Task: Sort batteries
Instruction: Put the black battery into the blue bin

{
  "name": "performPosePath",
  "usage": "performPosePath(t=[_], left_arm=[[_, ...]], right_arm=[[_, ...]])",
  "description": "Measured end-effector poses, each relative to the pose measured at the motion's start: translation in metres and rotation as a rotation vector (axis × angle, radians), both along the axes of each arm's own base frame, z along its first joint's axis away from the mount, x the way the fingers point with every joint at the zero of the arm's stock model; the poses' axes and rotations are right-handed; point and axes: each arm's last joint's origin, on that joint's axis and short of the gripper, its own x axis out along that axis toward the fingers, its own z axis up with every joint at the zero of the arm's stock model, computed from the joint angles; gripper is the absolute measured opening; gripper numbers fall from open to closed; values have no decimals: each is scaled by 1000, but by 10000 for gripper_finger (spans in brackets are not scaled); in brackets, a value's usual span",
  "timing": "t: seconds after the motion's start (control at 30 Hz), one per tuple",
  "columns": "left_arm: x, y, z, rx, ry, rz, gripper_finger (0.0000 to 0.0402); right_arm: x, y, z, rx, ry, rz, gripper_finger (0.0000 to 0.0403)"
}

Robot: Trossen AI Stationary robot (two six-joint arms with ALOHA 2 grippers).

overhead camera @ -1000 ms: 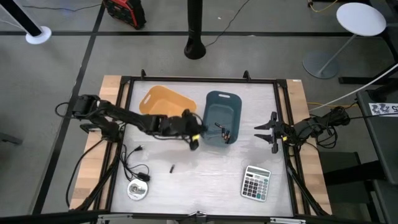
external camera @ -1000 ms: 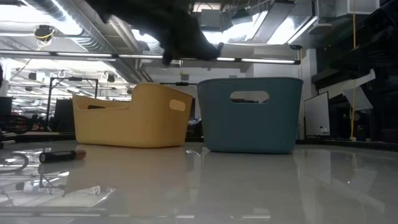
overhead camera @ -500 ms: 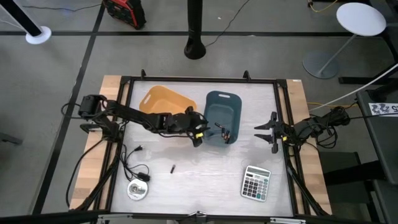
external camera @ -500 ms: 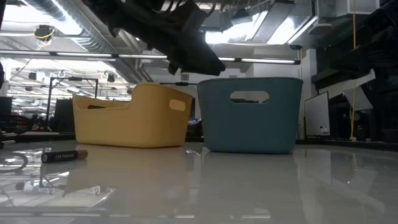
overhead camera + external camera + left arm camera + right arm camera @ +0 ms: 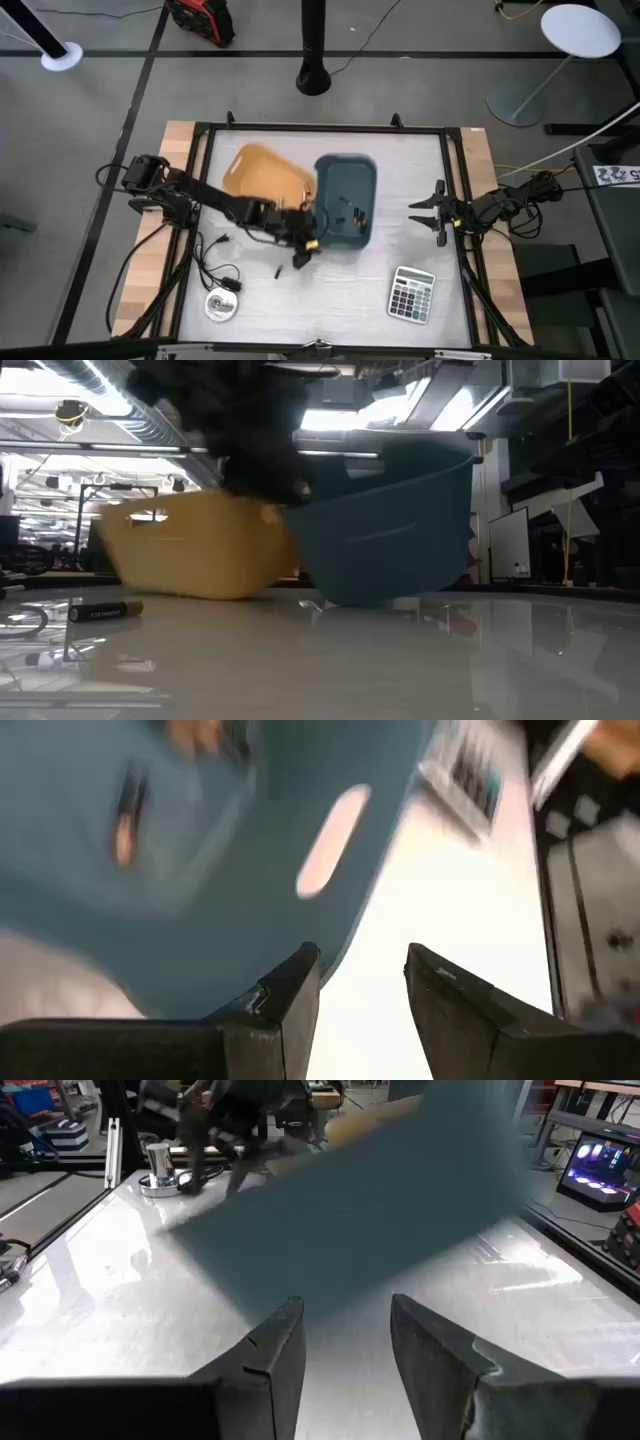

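Observation:
The dark body of the lone battery (image 5: 278, 271) on the table, between the blue bin and the silver disc, will be gripped by my left gripper.
The blue bin (image 5: 345, 205) stands tilted and blurred, with a few dark, coppery-ended batteries (image 5: 352, 212) inside; they also show in the left wrist view (image 5: 125, 815). The yellow bin (image 5: 262, 175) sits beside it toward the table's left edge. One dark battery (image 5: 277, 270) lies on the table, also in the low view (image 5: 100, 611). My left gripper (image 5: 300, 255) is low at the blue bin's near left corner (image 5: 330, 935) and open (image 5: 360, 980). My right gripper (image 5: 425, 212) waits open (image 5: 345, 1330) at the table's right edge. My left gripper stands hard against the blue bin's near left corner (image 5: 322, 243), and my arm crosses the bin's left wall from the table's left. The blur keeps me from telling whether a finger (image 5: 295, 985) touches the wall. The bin leans over, one bottom edge on the table (image 5: 350, 598).
A calculator (image 5: 412, 293) lies at the near right. A round silver disc (image 5: 222, 303) and a thin black cable (image 5: 210, 255) lie at the near left. A black frame (image 5: 320, 128) runs around the tabletop. There is bare table near the front between the disc and the calculator.
My left gripper has gone from above the blue bin's left wall down and toward the table's near edge. The blue bin has slid toward the left and near edges and tipped over at a slant. The yellow bin has shifted and turned a little.

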Motion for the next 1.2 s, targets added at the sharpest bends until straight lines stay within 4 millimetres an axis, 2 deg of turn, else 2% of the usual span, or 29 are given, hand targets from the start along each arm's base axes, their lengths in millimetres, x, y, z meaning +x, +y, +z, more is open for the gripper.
performPosePath(t=[0.1,0.23,0.47,0.6,0.77,0.93,1.1,1.2], left_arm=[[-8,-17,-6,-51,72,-28,141],[-6,-24,-1,-55,16,-45,141],[-2,-6,15,-51,-79,-3,141],[-8,4,34,-17,-149,-11,141],[-19,7,60,-6,-233,-30,141],[-37,-11,74,-74,-225,-86,141],[-51,-44,70,-175,-135,-129,140],[-59,-60,64,-229,-59,-81,140]], right_arm=[[0,0,0,-1,3,0,145],[0,0,0,-2,4,0,145],[0,0,-1,-3,7,0,145],[0,0,-2,-7,15,0,145],[-1,0,-2,-11,22,0,145],[0,0,-2,-11,22,0,145],[-1,0,-2,-10,23,0,145],[-1,0,-2,-11,23,0,145]])
